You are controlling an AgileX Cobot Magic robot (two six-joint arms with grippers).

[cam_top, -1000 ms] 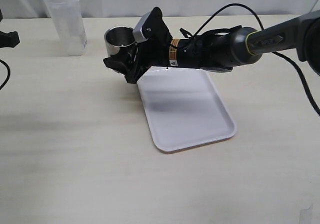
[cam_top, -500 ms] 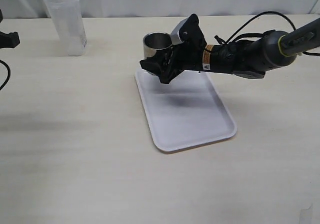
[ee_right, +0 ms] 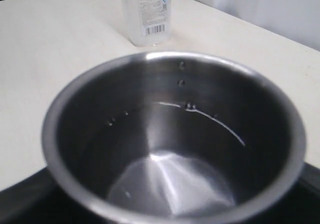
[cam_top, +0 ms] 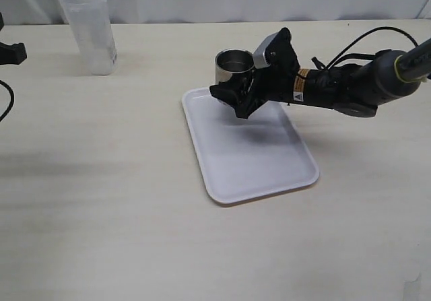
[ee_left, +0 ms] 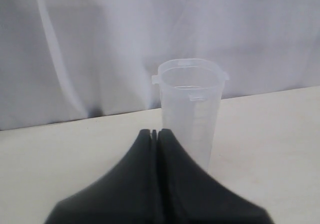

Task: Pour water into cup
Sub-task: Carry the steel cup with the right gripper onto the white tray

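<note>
The robot's right gripper will set the steel cup down on the far end of the white tray (cam_top: 230, 117).
The steel cup (cam_top: 234, 64) is gripped low on its wall by my right gripper (cam_top: 240, 95), at the far end of the white tray (cam_top: 269, 173). A shadow lies on the tray below it. In the right wrist view the cup (ee_right: 175, 134) fills the frame, with droplets on its dark inside wall. A thin film of water (ee_right: 170, 184) seems to lie at its bottom, hard to tell. The dark fingers (ee_right: 20, 201) show beside it. My left gripper (ee_left: 156, 132) is shut and empty at the table's far left (cam_top: 10, 52), facing the translucent beaker (ee_left: 191, 108).
The translucent plastic beaker (cam_top: 89, 28) stands at the back left of the table and also shows in the right wrist view (ee_right: 146, 13). The right arm and its cable (cam_top: 350, 79) stretch in from the right above the table. A white curtain hangs behind.
My right gripper has carried the steel cup to the right, from near the tray's far left corner to the middle of its far end. The left gripper has not moved.
</note>
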